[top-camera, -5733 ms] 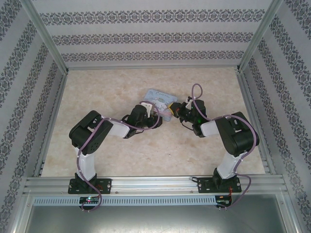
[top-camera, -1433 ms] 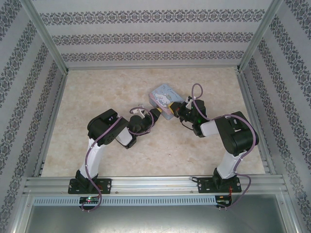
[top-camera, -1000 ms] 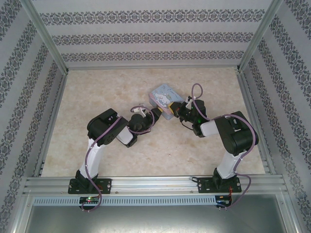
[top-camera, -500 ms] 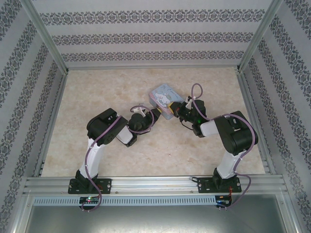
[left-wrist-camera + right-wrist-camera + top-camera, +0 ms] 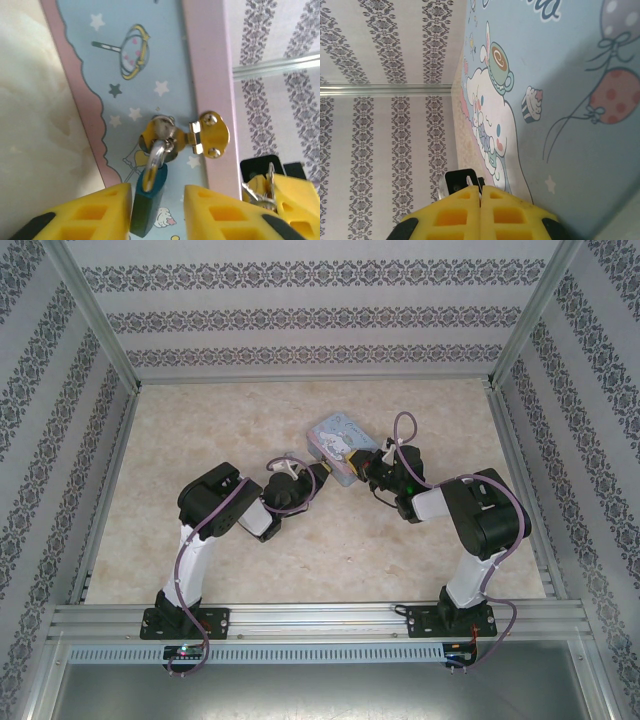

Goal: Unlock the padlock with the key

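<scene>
My left gripper should close on the teal body (image 5: 146, 210) of the padlock, which hangs at a slant in its open fingers, and hold it straight before the key goes in.
The padlock (image 5: 148, 207) has a teal body, and its silver shackle (image 5: 156, 152) runs through the gold hasp of the pastel-blue cartoon tin (image 5: 340, 440). My left gripper (image 5: 157, 216) is open around the padlock body, which lies close against the left finger (image 5: 95, 215), with a gap to the right one. My right gripper (image 5: 481, 192) is shut on the key (image 5: 462, 181), whose silver metal end pokes out past the fingertips. That key (image 5: 260, 186) is also at the lower right of the left wrist view, apart from the padlock. In the top view, the left gripper (image 5: 322, 476) and right gripper (image 5: 362, 466) meet at the tin's near corner.
The tin lies on the marble-patterned table (image 5: 220, 430) a little right of centre. Patterned walls and metal frame rails (image 5: 100, 340) close in the sides and back. A gold hinge plate (image 5: 210, 134) sits on the tin's pink rim next to the hasp.
Since the oldest frame the left arm has drawn back and the tin sits slightly farther and turned. Over the last second nothing has visibly moved.
</scene>
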